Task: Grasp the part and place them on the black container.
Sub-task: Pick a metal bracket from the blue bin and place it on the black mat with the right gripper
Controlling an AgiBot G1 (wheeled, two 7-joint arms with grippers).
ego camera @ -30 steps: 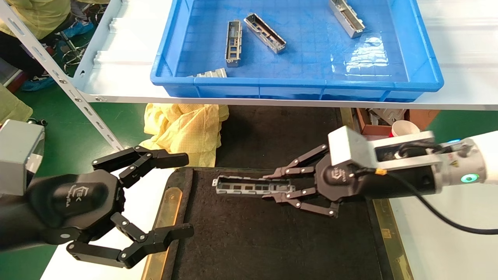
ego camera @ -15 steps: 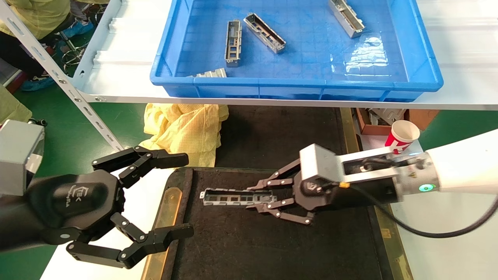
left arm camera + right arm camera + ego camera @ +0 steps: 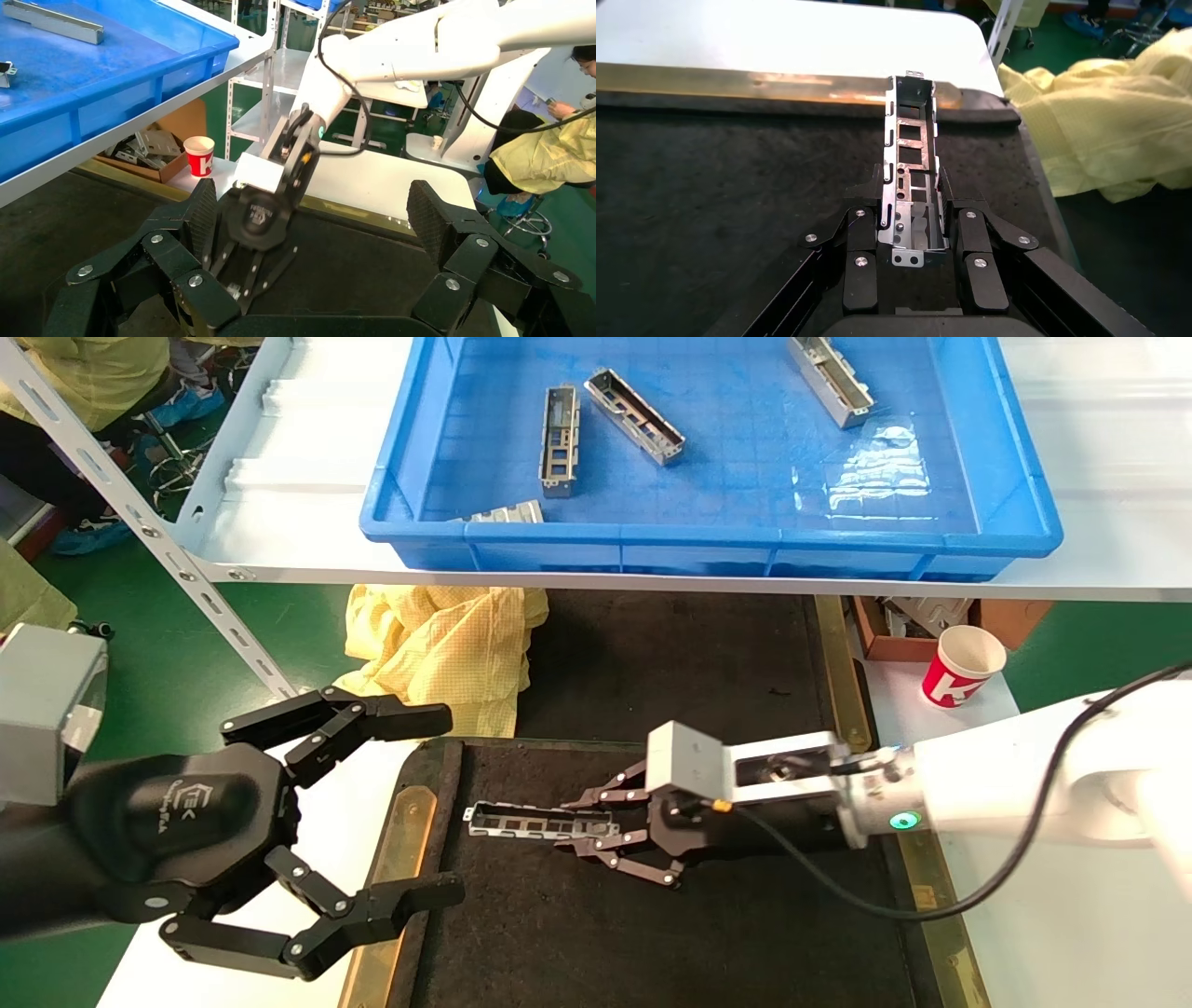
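My right gripper needs to put the metal part down on the black mat (image 3: 516, 814) (image 3: 930, 198) near the corner of the yellow cloth, beside the brass edge piece.
My right gripper (image 3: 587, 823) is shut on a silver-grey metal part (image 3: 538, 823) and holds it lengthwise, low over the black mat (image 3: 652, 933), near its far left corner. In the right wrist view the fingers (image 3: 953, 223) press on both long sides of the part (image 3: 910, 165), whose open top faces up. I cannot tell if it touches the surface. My left gripper (image 3: 410, 808) is open and empty at the mat's left brass edge strip (image 3: 396, 840). The left wrist view shows my right gripper (image 3: 246, 270) between the left one's wide-open pads (image 3: 430, 219).
A blue bin (image 3: 708, 449) on a white shelf behind holds several more parts (image 3: 559, 435). A yellow cloth (image 3: 438, 645) lies left of the mat's far end. A red and white paper cup (image 3: 962, 665) and a brown box (image 3: 917, 621) stand at the right.
My right gripper has moved left and lower over the black mat with the part in it. The paper cup has come fully into view behind the arm. The left arm has not moved.
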